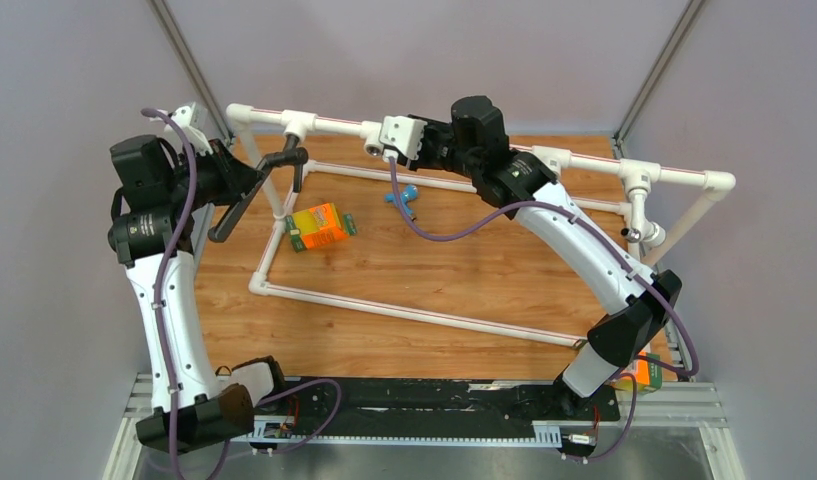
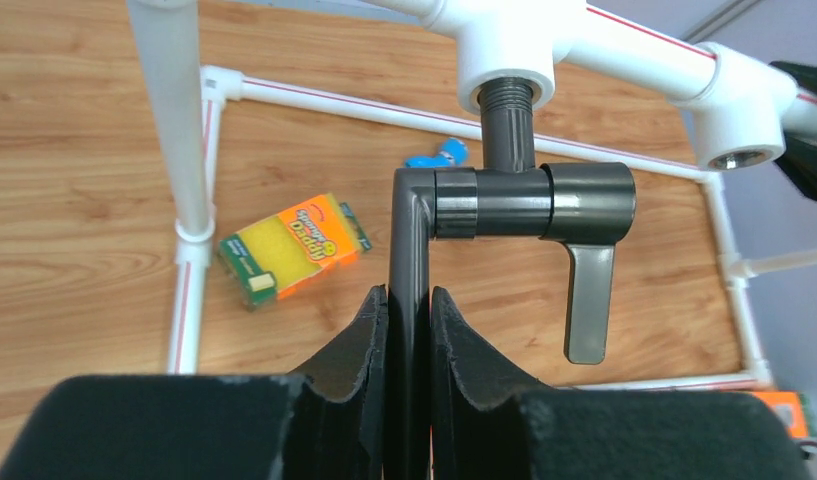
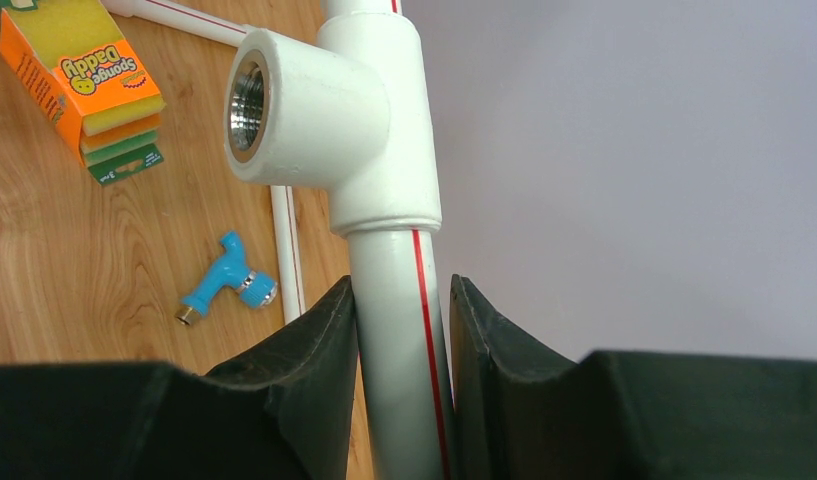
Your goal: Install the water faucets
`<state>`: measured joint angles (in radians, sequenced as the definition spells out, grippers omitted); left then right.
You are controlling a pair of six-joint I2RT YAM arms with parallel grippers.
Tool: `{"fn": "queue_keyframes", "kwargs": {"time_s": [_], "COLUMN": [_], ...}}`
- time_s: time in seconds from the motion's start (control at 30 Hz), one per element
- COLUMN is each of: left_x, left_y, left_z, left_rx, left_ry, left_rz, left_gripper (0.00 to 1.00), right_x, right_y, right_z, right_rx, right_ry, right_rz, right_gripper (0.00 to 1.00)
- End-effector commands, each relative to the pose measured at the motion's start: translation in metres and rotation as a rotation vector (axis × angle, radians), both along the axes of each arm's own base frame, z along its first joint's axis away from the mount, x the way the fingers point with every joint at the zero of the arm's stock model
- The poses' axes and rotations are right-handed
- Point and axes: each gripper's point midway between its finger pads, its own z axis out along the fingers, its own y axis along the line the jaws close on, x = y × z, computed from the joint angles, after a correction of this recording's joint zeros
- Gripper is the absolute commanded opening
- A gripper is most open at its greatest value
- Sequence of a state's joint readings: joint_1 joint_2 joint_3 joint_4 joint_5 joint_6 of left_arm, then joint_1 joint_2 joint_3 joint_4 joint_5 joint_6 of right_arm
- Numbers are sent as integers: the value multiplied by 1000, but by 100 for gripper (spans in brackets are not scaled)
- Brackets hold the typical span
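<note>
Stem threads show below the tee socket, so I should release the long tube with my left gripper and take the faucet's upper bend (image 2: 414,184) to screw the stem deeper.
A dark-grey L-shaped faucet (image 2: 484,200) hangs at the left end of the white pipe frame (image 1: 544,155). Its threaded stem (image 2: 507,98) sits in the mouth of a tee socket (image 2: 504,50), and its lever (image 2: 589,300) points down. My left gripper (image 2: 409,297) is shut on the faucet's long tube, both pads pressing it; from above the gripper (image 1: 256,182) sits just left of the faucet (image 1: 287,158). My right gripper (image 3: 402,300) is shut on the top pipe (image 3: 394,270), beside an open tee socket (image 3: 284,110). A small blue faucet (image 3: 224,285) lies on the table (image 1: 402,196).
An orange sponge pack (image 1: 319,226) lies inside the frame's floor rectangle (image 1: 404,310) on the wooden table. Another tee with a metal mouth (image 2: 739,150) is to the right of the dark faucet. A white fitting (image 1: 644,232) hangs at the frame's right. An orange box (image 1: 639,372) sits by the right arm's base.
</note>
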<state>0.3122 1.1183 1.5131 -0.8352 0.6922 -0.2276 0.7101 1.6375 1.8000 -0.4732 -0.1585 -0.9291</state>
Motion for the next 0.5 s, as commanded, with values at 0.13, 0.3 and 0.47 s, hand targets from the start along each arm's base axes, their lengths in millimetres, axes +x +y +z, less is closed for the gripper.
{"fn": "queue_keyframes", "kwargs": {"time_s": [0.13,0.3,0.47], "left_x": [-26,-31,-36], "left_y": [-19,-33,-59], "left_z": [84,96,96], "left_rx": [256,338,440], "left_ry": [-377,-487,-562], "left_rz": [18,-45,-159], "left_gripper": [0,0,0], "right_x": [-28,-28,-28], "right_y": [30,32,36], "right_z": [-57,-58,-60], "right_rx": [-20,-22,-25], "right_ry": [229,230,232], "right_rz": [78,81,84], "right_gripper": [0,0,0]}}
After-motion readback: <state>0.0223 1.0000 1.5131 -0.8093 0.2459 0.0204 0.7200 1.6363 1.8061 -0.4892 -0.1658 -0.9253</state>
